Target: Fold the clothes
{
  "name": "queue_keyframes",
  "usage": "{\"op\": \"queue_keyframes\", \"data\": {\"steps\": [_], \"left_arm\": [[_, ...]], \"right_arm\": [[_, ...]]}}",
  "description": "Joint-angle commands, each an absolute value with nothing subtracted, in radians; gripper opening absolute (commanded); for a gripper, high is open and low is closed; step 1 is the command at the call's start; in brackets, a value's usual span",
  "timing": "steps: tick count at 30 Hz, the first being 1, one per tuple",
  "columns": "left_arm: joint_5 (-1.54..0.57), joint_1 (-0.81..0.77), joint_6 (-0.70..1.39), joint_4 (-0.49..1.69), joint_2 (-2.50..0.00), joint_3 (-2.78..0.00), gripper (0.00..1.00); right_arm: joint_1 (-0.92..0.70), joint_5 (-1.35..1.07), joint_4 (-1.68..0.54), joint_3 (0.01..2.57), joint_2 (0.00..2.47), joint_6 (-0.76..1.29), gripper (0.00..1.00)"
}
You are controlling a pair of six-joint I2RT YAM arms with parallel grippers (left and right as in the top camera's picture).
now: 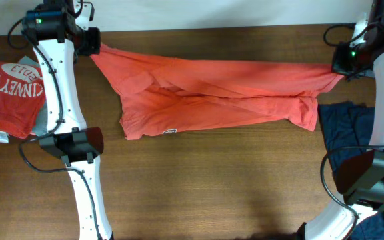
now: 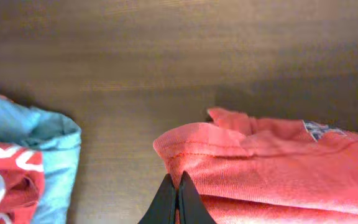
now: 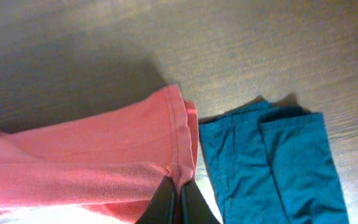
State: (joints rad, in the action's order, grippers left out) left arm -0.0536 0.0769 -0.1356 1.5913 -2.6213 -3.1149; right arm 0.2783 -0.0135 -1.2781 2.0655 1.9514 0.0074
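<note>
My right gripper is to let go of the red-orange T-shirt's corner on the shirt's lying end (image 1: 311,105), beside the top of the dark navy garment.
The red-orange T-shirt (image 1: 212,90) hangs stretched across the back of the table, held at both ends. My left gripper (image 1: 96,51) is shut on its left corner, and in the left wrist view the black fingertips (image 2: 178,178) pinch the shirt's (image 2: 278,168) edge. My right gripper (image 1: 339,69) is shut on the right corner, pinching the shirt's (image 3: 92,162) stitched hem at the tips (image 3: 180,184). A small white mark (image 1: 169,132) shows near the lower hem. The dark navy garment (image 1: 344,127) lies at the right, beside the shirt's end, and appears bluish (image 3: 272,162) in the right wrist view.
A folded red garment with white lettering (image 1: 9,93) lies at the far left, on top of something light blue (image 2: 48,155). The brown wooden table (image 1: 212,187) stretches toward the front. Both white arms rise from bases near the front corners.
</note>
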Motion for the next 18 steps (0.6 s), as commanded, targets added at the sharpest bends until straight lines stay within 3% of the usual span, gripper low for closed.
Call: {"op": "queue_keyframes", "data": {"steps": [1, 13, 18], "left_arm": [[-0.068, 0.056, -0.152, 1.632, -2.592, -3.108, 0.01], [-0.060, 0.029, -0.175, 1.688, -2.749, -3.075, 0.01], [-0.065, 0.023, -0.178, 1.688, -2.783, -3.022, 0.01]], "right_arm": [[0.302, -0.023, -1.247, 2.000, 1.946, 0.011, 0.04], [0.336, -0.133, -0.843, 1.540, 1.953, -0.011, 0.04], [0.342, -0.180, -0.757, 1.458, 1.960, -0.011, 0.04]]}}
